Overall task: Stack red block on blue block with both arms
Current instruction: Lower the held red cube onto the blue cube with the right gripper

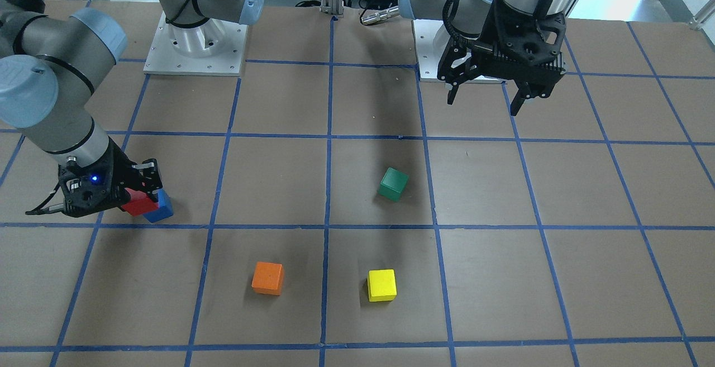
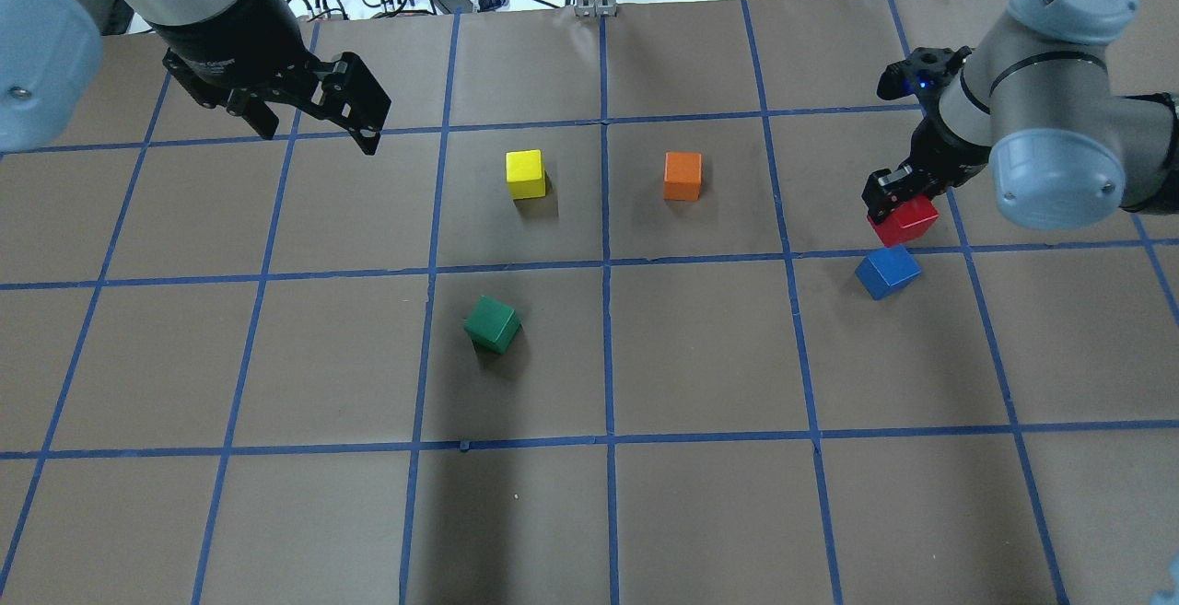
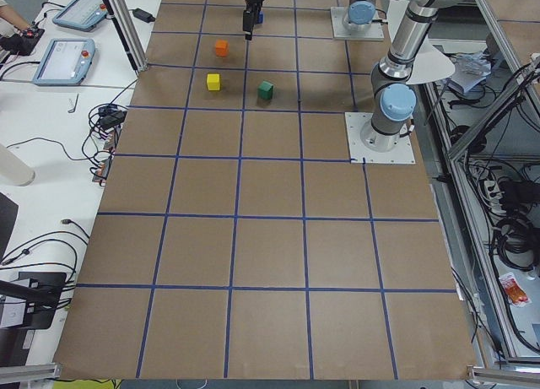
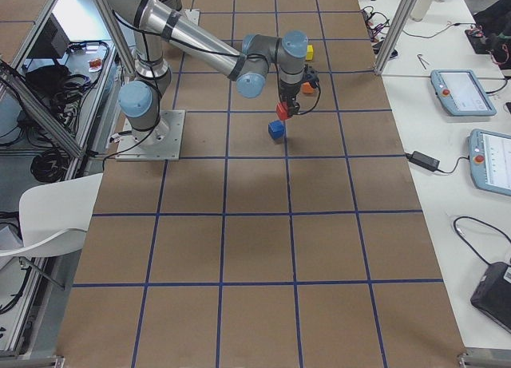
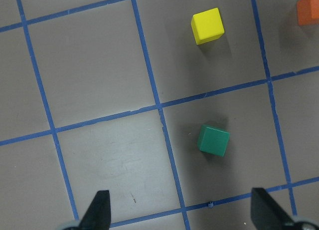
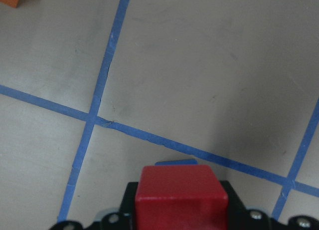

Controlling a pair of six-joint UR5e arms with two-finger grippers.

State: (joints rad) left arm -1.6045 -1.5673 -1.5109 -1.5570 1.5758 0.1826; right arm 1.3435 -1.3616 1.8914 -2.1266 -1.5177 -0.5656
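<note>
Next, my right gripper lets go of the red block on top of the blue block (image 1: pixel 147 199) (image 6: pixel 183 202), set back from the tape line that is nearby.
My right gripper (image 2: pixel 901 204) is shut on the red block (image 2: pixel 904 221) and holds it clear of the table. The red block also shows in the front view (image 1: pixel 137 203) and fills the bottom of the right wrist view (image 6: pixel 180 195). The blue block (image 2: pixel 887 272) rests on the table just below and beside the red block, and the two are apart in the right side view (image 4: pixel 276 129). Only a sliver of the blue block (image 6: pixel 175 162) peeks past the red one in the right wrist view. My left gripper (image 2: pixel 320 135) is open and empty, hovering high over the far side.
A green cube (image 2: pixel 492 323), a yellow cube (image 2: pixel 525 173) and an orange cube (image 2: pixel 682 175) sit on the brown table with its blue tape grid. The green cube (image 5: pixel 214 140) and the yellow cube (image 5: pixel 207 25) lie below my left gripper.
</note>
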